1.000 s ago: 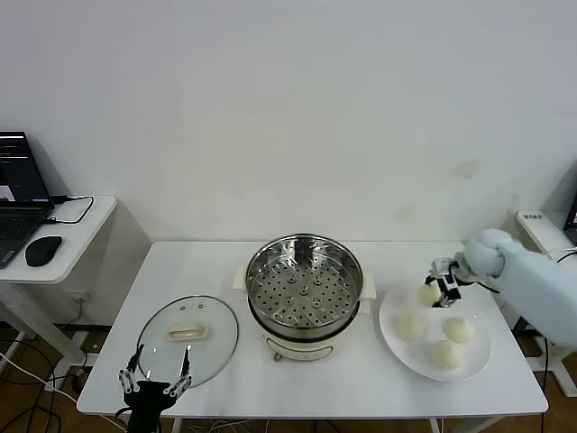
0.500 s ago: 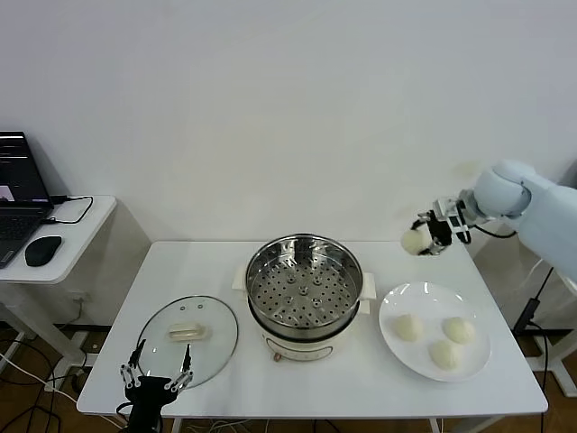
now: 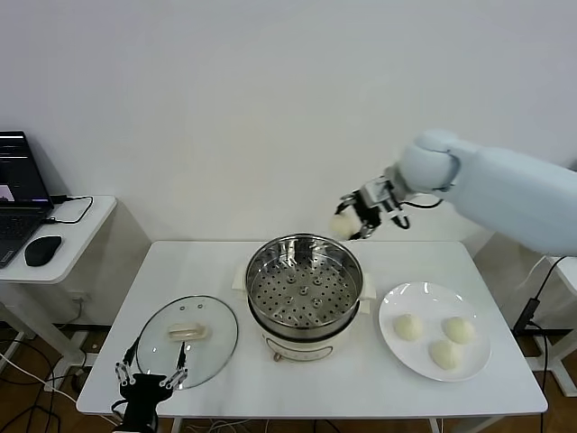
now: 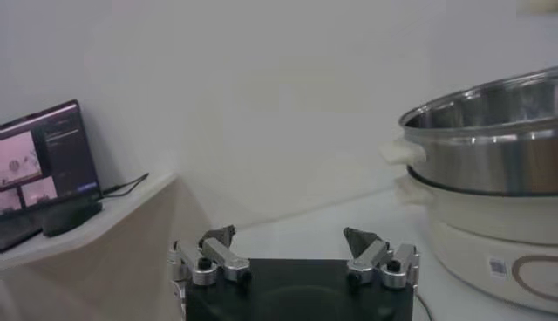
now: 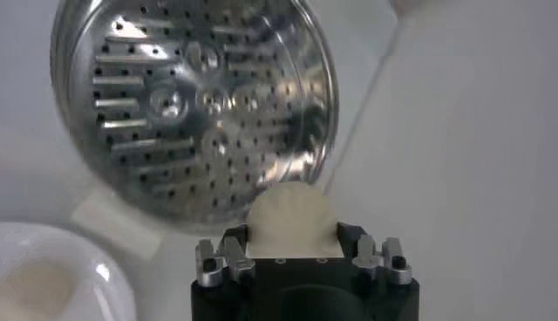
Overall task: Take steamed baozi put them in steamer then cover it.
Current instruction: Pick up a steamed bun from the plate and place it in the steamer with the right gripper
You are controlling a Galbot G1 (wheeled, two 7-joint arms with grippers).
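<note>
Next, my right gripper lets go of the baozi on the wall side of the steamer's perforated tray (image 3: 301,264) (image 5: 252,137), behind the middle of the tray.
My right gripper (image 3: 353,219) is shut on one cream-white baozi (image 3: 342,225) and holds it in the air just above the far right rim of the steamer (image 3: 305,294). In the right wrist view that baozi (image 5: 289,219) sits between the jaws, with the steamer's perforated tray (image 5: 196,105) below, bare. Three more baozi (image 3: 408,327) lie on the white plate (image 3: 397,303) at the right. The glass cover (image 3: 187,339) with its cream handle rests flat on the table, left of the steamer. My left gripper (image 3: 150,377) hovers open at the table's front left edge, near the cover's front rim.
A side table at the left carries a laptop (image 3: 16,198) and a mouse (image 3: 42,250). A white wall stands behind the table. In the left wrist view the steamer's pot (image 4: 488,148) rises on its cream base beside my open left gripper (image 4: 290,238).
My right gripper lifted one baozi off the plate and carried it up and left, to above the steamer's far right rim. The left gripper has barely shifted.
</note>
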